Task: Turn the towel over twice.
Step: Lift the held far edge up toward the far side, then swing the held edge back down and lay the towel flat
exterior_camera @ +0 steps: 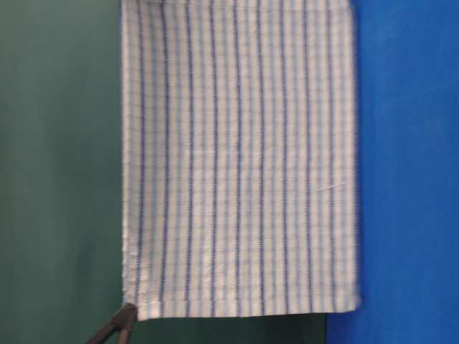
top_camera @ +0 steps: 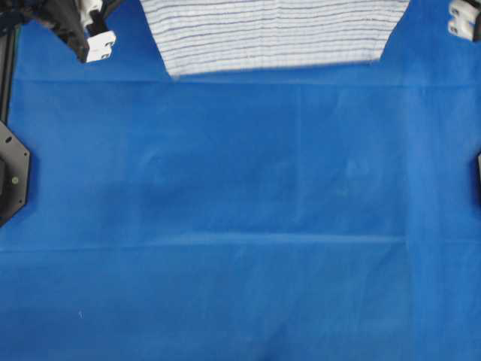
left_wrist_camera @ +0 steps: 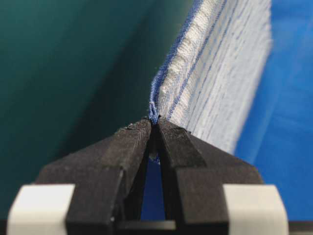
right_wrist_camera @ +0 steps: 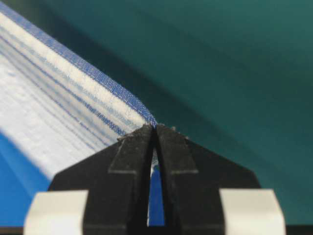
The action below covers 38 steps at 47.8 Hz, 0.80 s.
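Note:
My left gripper needs to release its corner of the towel on the near crease of the blue table covering point(top_camera: 146, 248). The towel still hangs over the table's far part.
The towel point(top_camera: 274, 34), white with thin blue stripes, hangs upright like a curtain over the far part of the table. It fills the middle of the table-level view point(exterior_camera: 237, 158), with its lower hem at or just above the blue covering. My left gripper point(left_wrist_camera: 154, 125) is shut on one upper corner of the towel point(left_wrist_camera: 210, 73). My right gripper point(right_wrist_camera: 155, 128) is shut on the other upper corner of the towel point(right_wrist_camera: 63, 98). The hem stretches taut between them. Dark fingers point(exterior_camera: 118, 324) pinch a corner at the lower left in the table-level view.
The blue table covering point(top_camera: 240, 226) spreads flat in front of the towel, with faint creases. White parts of the arms sit at the far left point(top_camera: 99, 45) and far right point(top_camera: 462, 19). Black mounts stand at the left point(top_camera: 11, 173) and right point(top_camera: 478, 177) edges.

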{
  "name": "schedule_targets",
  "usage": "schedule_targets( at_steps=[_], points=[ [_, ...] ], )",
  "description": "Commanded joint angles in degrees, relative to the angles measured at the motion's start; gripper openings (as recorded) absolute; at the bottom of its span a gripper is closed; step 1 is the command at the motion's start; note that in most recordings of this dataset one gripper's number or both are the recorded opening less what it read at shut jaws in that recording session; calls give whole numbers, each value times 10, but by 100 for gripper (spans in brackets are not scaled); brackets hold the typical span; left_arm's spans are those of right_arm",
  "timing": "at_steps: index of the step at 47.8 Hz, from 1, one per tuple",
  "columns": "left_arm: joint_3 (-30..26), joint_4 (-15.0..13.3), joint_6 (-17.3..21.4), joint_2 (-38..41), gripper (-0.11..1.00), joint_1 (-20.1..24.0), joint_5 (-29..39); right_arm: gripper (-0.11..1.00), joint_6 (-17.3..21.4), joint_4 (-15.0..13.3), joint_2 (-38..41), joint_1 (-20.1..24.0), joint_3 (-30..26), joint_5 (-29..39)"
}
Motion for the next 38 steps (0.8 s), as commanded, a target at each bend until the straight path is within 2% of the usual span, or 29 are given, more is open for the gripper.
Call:
schedule_targets(
  at_steps=[1, 14, 21, 26, 29, 33, 38],
  points=[
    [-13, 2, 0, -12, 4, 3, 1, 5, 0, -3, -11, 7, -12, 4],
    [-11, 5, 0, -12, 4, -1, 19, 5, 7, 1, 1, 25, -7, 24],
    [10, 5, -2, -4, 4, -31, 33, 5, 18, 18, 21, 73, 15, 45],
    [47, -1, -4, 10, 4, -70, 32, 5, 40, 46, 39, 122, 42, 47],
    [76, -3, -12, 25, 4, -109, 25, 5, 61, 62, 54, 162, 62, 47],
    [109, -4, -39, 47, 4, -156, -3, 5, 88, 75, 76, 209, 80, 47],
    [142, -6, -45, 87, 4, -228, -52, 5, 126, 82, 117, 272, 90, 47]
  ],
)
